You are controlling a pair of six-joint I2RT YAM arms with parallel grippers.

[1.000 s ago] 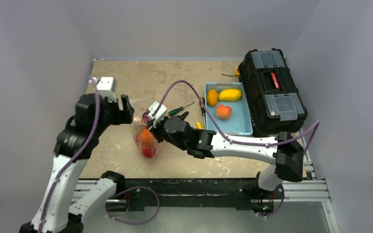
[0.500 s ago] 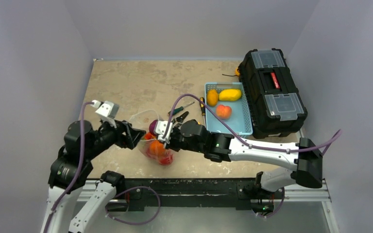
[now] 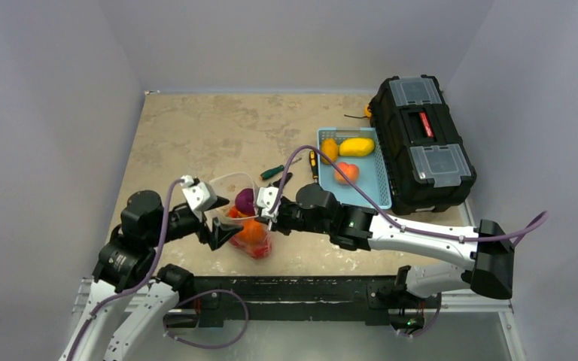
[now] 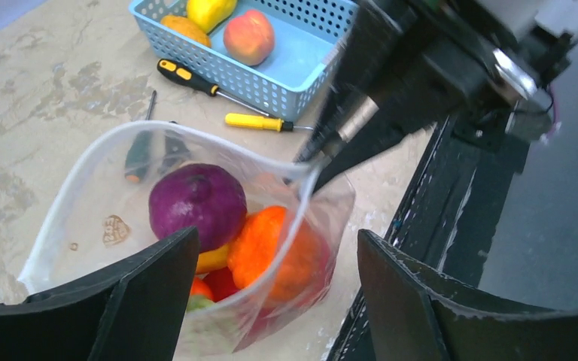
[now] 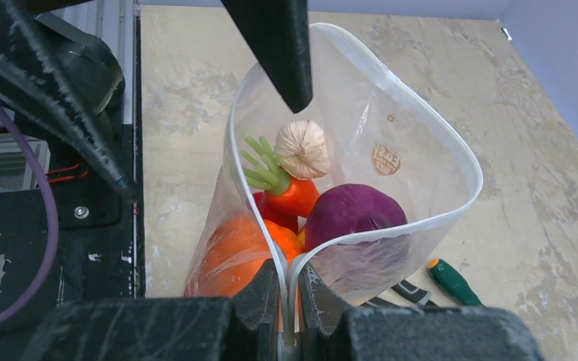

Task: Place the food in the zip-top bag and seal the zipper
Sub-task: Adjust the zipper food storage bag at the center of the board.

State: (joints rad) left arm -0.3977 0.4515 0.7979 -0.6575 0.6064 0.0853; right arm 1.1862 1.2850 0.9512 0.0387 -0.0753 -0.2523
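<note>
The zip-top bag's opening gapes past the end of the bag that my right gripper pinches. Next, my left gripper takes the bag's near rim (image 5: 245,183) before my right gripper regrips.
The zip-top bag (image 3: 235,197) stands with its mouth open near the table's front edge. It holds food: a purple onion (image 5: 354,214), an orange pepper (image 4: 271,241), a carrot (image 5: 290,192), a garlic bulb (image 5: 302,148) and a red piece. My right gripper (image 5: 290,278) is shut on the zipper (image 5: 429,218) at one end of the mouth, also seen from above (image 3: 265,214). My left gripper (image 4: 277,256) is wide open and empty, its fingers either side of the bag's near rim (image 3: 222,232). More food lies in the basket: a peach (image 3: 346,173), a mango (image 3: 357,147) and an orange piece (image 3: 330,150).
The light blue basket (image 3: 369,197) sits right of the bag, against a black toolbox (image 3: 421,139). Screwdrivers lie between the bag and the basket: a green one (image 3: 275,172), a yellow-and-black one (image 4: 196,75) and a yellow one (image 4: 256,122). The table's front rail (image 3: 308,289) is right below the bag.
Both grippers and the bag have moved toward the front edge. The left arm swung down and in from the bag's far left. The bag's mouth now gapes wider.
</note>
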